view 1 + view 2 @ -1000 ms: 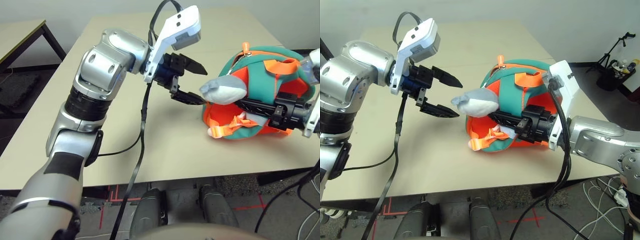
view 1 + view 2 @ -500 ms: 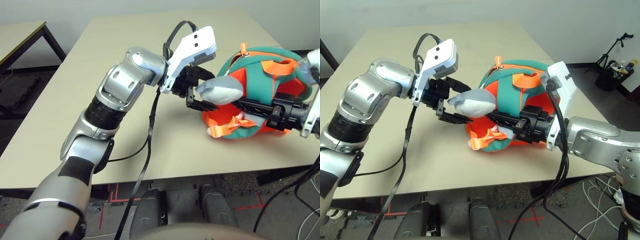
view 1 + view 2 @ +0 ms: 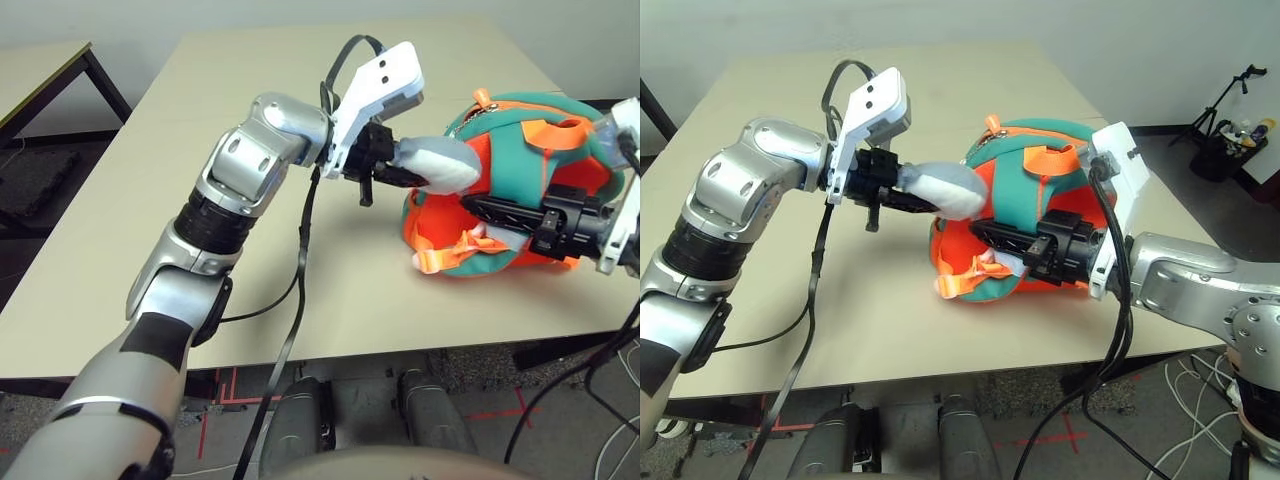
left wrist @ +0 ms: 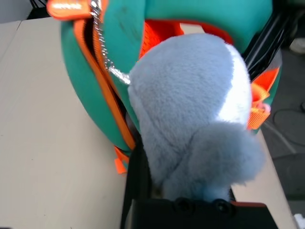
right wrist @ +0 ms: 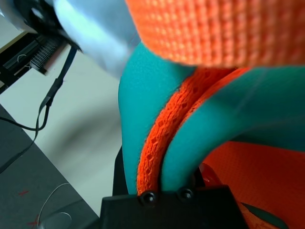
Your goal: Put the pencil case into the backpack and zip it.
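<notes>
Next, I release the grey plush from my left gripper on the bare table [image 3: 379,246] beside the backpack's orange strap. The plush is now held level above the table.
The orange and teal backpack [image 3: 520,150] lies on the right side of the table. A grey plush toy [image 3: 440,165] sticks out to the left. My left gripper [image 3: 395,172] is shut on that toy [image 4: 190,119], holding it level above the table. My right gripper [image 3: 480,212] reaches in from the right and is shut on a fold of the backpack's orange mesh and teal fabric [image 5: 167,143]. An orange zipper pull [image 3: 481,97] stands at the top of the bag, with the zipper line [image 4: 102,52] running down from it. The pencil case is out of view.
The beige table [image 3: 250,120] stretches bare to the left and behind the bag. A black cable [image 3: 300,260] hangs from my left wrist over the front edge. A second table [image 3: 40,70] stands at far left. A stand and clutter [image 3: 1230,130] sit on the floor at right.
My left gripper moved right with open fingers, came around the plush toy, then shut on it. The right gripper has kept its hold.
</notes>
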### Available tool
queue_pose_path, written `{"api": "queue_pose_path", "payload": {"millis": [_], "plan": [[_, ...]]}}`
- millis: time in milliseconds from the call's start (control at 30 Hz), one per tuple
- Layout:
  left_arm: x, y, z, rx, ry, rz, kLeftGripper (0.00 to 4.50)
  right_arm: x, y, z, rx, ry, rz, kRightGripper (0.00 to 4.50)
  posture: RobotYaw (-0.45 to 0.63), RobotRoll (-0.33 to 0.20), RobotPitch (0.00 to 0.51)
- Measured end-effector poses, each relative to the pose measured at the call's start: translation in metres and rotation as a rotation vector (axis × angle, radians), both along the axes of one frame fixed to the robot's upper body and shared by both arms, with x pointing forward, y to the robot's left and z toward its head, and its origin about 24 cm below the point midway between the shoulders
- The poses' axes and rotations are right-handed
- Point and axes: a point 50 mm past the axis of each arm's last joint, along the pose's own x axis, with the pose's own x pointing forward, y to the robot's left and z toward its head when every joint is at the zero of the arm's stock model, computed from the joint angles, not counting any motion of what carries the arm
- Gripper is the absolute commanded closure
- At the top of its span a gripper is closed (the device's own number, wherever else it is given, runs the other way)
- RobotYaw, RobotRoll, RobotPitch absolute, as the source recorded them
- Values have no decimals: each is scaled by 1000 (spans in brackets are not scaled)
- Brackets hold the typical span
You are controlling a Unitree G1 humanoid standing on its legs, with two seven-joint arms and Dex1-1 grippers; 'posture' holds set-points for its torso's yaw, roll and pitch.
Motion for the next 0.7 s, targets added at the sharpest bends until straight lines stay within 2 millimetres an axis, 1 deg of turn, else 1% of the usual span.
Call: {"api": "queue_pose_path", "payload": {"millis": [100, 167, 233, 300, 400, 500, 567, 700], "plan": [[2, 14, 19, -45, 5, 45, 4128, 1, 1, -1, -4, 3, 5, 4397, -66, 0, 68], [6, 28, 30, -65, 12, 92, 4128, 0, 2, -3, -4, 10, 16, 4397, -64, 0, 66], [11, 41, 32, -69, 35, 147, 4129, 0, 2, -4, -3, 13, 24, 4397, -61, 0, 64], [14, 53, 29, -58, 68, 192, 4133, 0, 3, -4, 0, 12, 29, 4397, -59, 0, 63], [16, 69, 14, -36, 130, 239, 4134, 1, 4, -4, 0, 10, 35, 4397, -58, 0, 62], [15, 81, -11, -17, 218, 273, 4135, 1, 4, -4, 0, 6, 37, 4397, -55, 0, 62], [14, 84, -31, 1, 282, 286, 4137, 2, 5, -4, 0, 5, 37, 4397, -54, 0, 62], [11, 84, -58, 28, 337, 307, 4137, 2, 5, -3, 1, 2, 40, 4397, -59, 0, 65]]}}
